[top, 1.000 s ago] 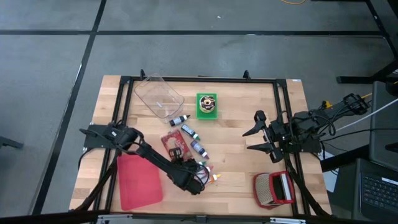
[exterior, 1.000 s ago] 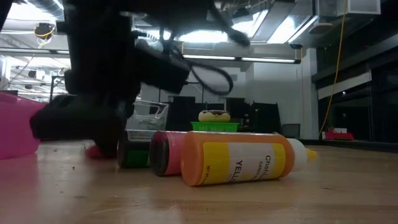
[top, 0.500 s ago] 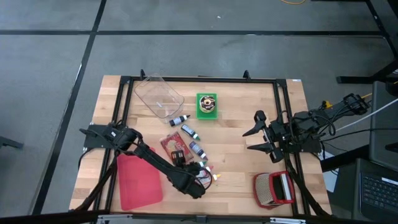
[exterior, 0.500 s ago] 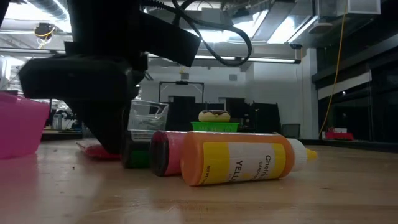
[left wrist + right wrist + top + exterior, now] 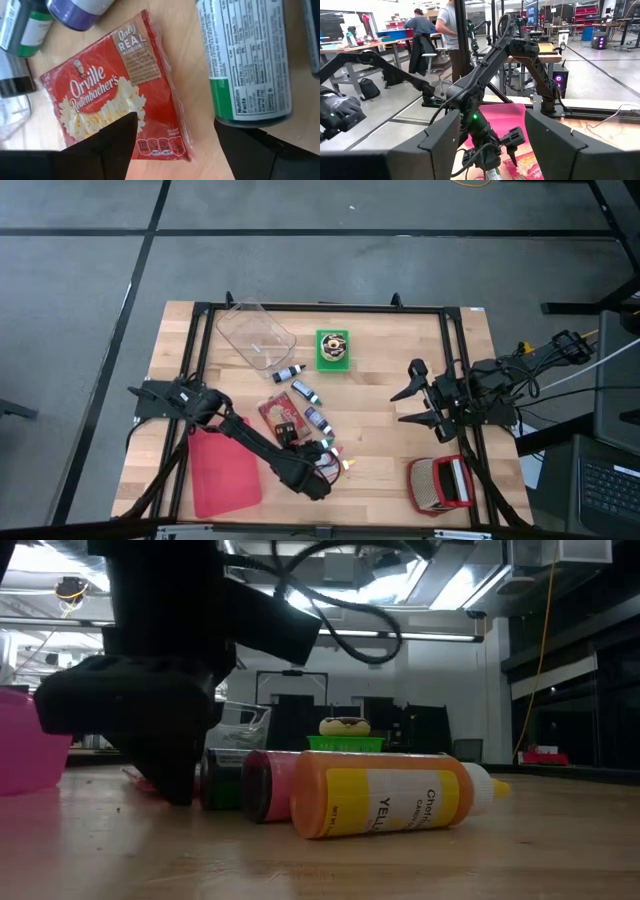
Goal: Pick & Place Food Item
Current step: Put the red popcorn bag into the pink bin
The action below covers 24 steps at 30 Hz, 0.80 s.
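I need to move my left gripper clear, as the end of the green-capped bottle crowds one finger and the packet lies flat, and then pinch the packet's near corner (image 5: 183, 151) before lifting.
A red popcorn packet (image 5: 275, 412) (image 5: 110, 90) lies flat on the wooden table, left of centre. My left gripper (image 5: 288, 435) (image 5: 175, 150) points steeply down at its near corner with the fingers open. One finger stands over the packet's edge and the other beside a green-capped bottle (image 5: 245, 60). In the low view the gripper (image 5: 175, 780) is a dark mass hiding most of the packet. At the table's right my right gripper (image 5: 397, 407) (image 5: 492, 150) hangs raised and level, open, with nothing between its fingers. My left gripper comes at the packet from above, slanting. One finger (image 5: 107, 145) overlaps the packet's near corner (image 5: 165, 145). Whether it touches the packet I cannot tell. The packet lies flat on the table.
Several small colouring bottles lie around the packet, the yellow one (image 5: 390, 800) nearest the front edge. A pink container (image 5: 222, 470) sits near left and a clear tub (image 5: 255, 335) far left. A green tray with a doughnut (image 5: 334, 348) is at the back, a red-and-white object (image 5: 440, 483) near right.
In the low view my left gripper's dark shape has spread wider over the packet: it has opened. The packet and the bottles lie where they were.
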Each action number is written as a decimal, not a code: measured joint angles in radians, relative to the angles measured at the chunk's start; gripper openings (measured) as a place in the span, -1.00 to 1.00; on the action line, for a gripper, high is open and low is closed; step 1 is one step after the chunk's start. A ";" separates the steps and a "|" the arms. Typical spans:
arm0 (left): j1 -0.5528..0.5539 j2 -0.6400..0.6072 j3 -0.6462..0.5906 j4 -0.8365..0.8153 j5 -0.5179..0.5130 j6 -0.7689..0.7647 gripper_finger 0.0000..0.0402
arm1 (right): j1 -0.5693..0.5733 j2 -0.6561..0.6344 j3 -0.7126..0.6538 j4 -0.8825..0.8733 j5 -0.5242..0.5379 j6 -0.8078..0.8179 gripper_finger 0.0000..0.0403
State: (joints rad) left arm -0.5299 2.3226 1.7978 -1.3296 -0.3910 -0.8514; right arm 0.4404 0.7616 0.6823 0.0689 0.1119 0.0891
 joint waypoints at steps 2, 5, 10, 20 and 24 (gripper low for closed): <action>0.001 0.026 0.003 -0.004 0.018 0.001 0.33 | 0.000 0.000 0.000 -0.009 0.000 0.000 0.12; -0.009 0.039 0.005 -0.023 -0.020 -0.017 0.33 | 0.000 0.000 0.000 -0.020 0.000 -0.002 0.12; 0.000 0.037 0.001 -0.050 -0.013 -0.052 0.33 | 0.000 0.000 0.000 -0.020 0.000 -0.019 0.12; 0.042 0.048 0.000 -0.081 0.016 -0.013 0.31 | 0.000 0.000 0.000 -0.026 -0.010 -0.022 0.12; 0.057 0.053 -0.001 -0.095 0.022 -0.015 0.07 | 0.000 0.000 0.000 -0.026 -0.034 -0.022 0.12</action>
State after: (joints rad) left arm -0.4728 2.3755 1.7972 -1.4242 -0.3695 -0.8660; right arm 0.4408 0.7620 0.6819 0.0429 0.0776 0.0673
